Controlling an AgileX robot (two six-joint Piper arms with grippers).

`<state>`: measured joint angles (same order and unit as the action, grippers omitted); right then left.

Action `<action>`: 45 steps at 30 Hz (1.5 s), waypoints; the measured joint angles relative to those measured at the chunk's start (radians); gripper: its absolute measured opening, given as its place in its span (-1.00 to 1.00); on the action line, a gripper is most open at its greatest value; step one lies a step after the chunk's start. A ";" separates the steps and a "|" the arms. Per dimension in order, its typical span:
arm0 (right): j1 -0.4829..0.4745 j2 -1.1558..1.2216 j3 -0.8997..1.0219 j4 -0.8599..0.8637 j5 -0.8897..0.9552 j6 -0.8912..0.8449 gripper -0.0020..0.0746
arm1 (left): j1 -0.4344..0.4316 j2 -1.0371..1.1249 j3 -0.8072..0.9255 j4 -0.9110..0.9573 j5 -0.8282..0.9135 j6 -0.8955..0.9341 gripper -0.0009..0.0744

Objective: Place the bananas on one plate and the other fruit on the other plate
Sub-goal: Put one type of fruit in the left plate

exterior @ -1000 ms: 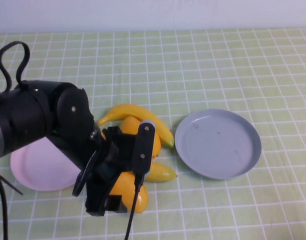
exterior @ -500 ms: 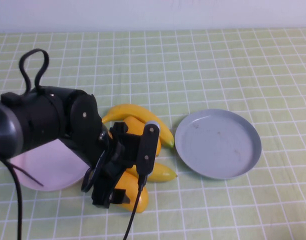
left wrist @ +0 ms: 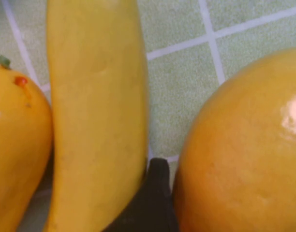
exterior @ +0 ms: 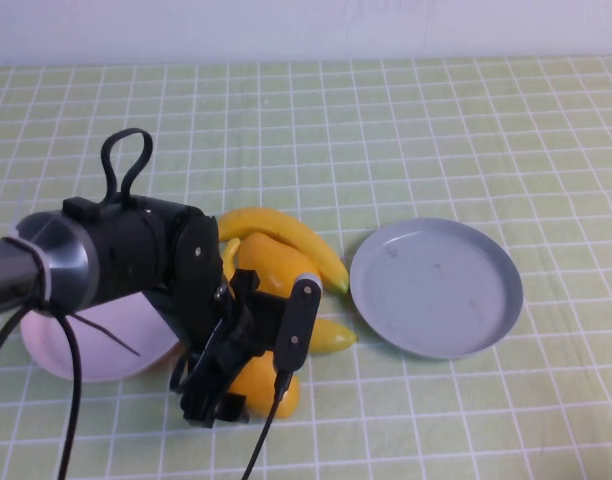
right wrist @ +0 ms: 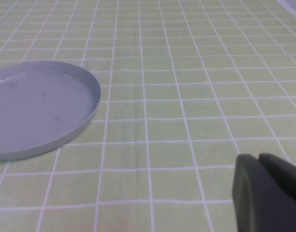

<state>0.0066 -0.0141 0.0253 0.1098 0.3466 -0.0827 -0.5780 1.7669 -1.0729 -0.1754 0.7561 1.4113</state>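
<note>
The robot's left gripper needs to close on the middle of the second mango [exterior: 270,258] [left wrist: 10,150], next to the back banana, once the front mango is on the pink plate.
My left gripper [exterior: 222,396] is down over the front mango [exterior: 264,385], open, with the jaws either side of it. In the left wrist view one dark finger [left wrist: 156,191] sits between this mango [left wrist: 244,145] and a banana [left wrist: 95,121]. The second mango [exterior: 271,265] lies behind, also in the left wrist view [left wrist: 15,145]. One banana [exterior: 286,233] curves along the back of the pile. The other banana [exterior: 333,338] pokes out toward the grey-blue plate [exterior: 436,288], which holds nothing. The pink plate [exterior: 76,345] is partly hidden by the left arm. My right gripper [right wrist: 259,162] is shut and empty, near the grey plate [right wrist: 37,108].
The table has a green checked cloth. The left arm's cables [exterior: 121,165] loop above it and hang toward the front edge. A pale wall [exterior: 306,30] runs along the far side.
The left arm has swung right and leaned further over the fruit pile, with the gripper staying by the front mango. The front mango and the front banana have shifted slightly back, but the plates have not moved.
</note>
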 joint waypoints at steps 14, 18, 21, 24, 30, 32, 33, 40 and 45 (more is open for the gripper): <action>0.000 0.000 0.000 0.000 0.000 0.000 -0.99 | 0.005 -0.163 0.000 0.024 0.060 -0.249 0.48; 0.000 0.000 0.000 0.000 0.000 0.000 -0.99 | 0.060 -0.241 0.000 0.107 0.005 -0.628 0.48; 0.000 0.000 0.000 0.000 0.000 0.000 -0.99 | 0.162 -0.254 0.000 0.187 -0.063 -0.889 0.48; 0.000 0.000 0.000 0.002 0.000 0.000 -0.99 | 0.259 -0.238 0.000 0.217 -0.093 -1.025 0.48; 0.000 0.000 0.000 0.004 0.000 0.000 -0.99 | 0.351 -0.154 0.000 0.225 -0.101 -1.110 0.48; 0.000 0.000 0.000 0.004 0.000 0.000 -0.99 | 0.357 -0.125 0.000 0.225 -0.101 -1.112 0.48; 0.000 0.000 0.000 0.004 0.000 0.000 -0.99 | 0.358 -0.113 0.000 0.225 -0.101 -1.112 0.48; 0.000 0.000 0.000 0.004 0.000 0.000 -0.99 | 0.359 -0.064 -0.043 0.225 -0.079 -1.136 0.63; 0.000 0.000 0.000 0.004 0.000 0.000 -0.99 | 0.359 -0.064 -0.084 0.234 -0.055 -1.156 0.74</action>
<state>0.0066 -0.0141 0.0253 0.1135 0.3466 -0.0827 -0.2189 1.7034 -1.1566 0.0586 0.7010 0.2557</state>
